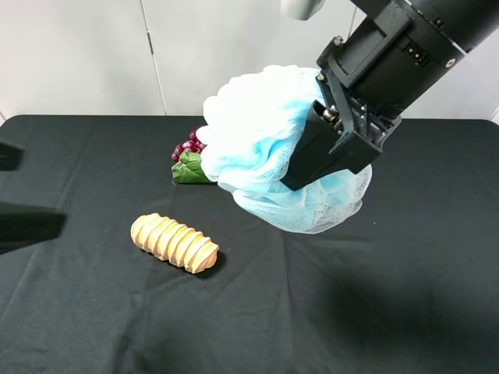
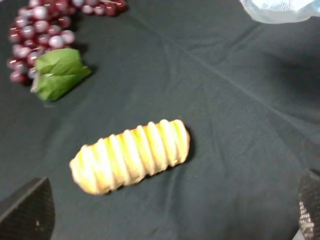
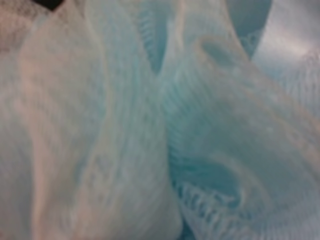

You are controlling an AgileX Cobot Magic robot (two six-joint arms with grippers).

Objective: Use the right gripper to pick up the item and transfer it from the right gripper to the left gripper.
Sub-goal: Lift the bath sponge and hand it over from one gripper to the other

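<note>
Next, I close my left gripper on the bath pouf's free side (image 1: 229,165), by the green leaf, opposite my right gripper.
The light-blue mesh bath pouf (image 1: 249,125) hangs in the air above the black table, near the middle of the exterior view. My right gripper (image 1: 312,175) comes down from the upper right and is shut on the pouf, its black fingers sunk into the ruffles. The right wrist view is filled with the pouf's mesh (image 3: 150,125). My left gripper (image 1: 19,191) is at the far left edge, well above the table, open and empty. Its fingertips (image 2: 25,210) show at the corners of the left wrist view, wide apart. An edge of the pouf (image 2: 280,9) shows there too.
A ridged tan bread loaf (image 1: 175,242) lies on the black tablecloth (image 1: 390,296) left of centre, also in the left wrist view (image 2: 131,156). A purple-red grape bunch with a green leaf (image 1: 189,156) lies behind it, partly hidden by the pouf, and shows in the left wrist view (image 2: 40,30).
</note>
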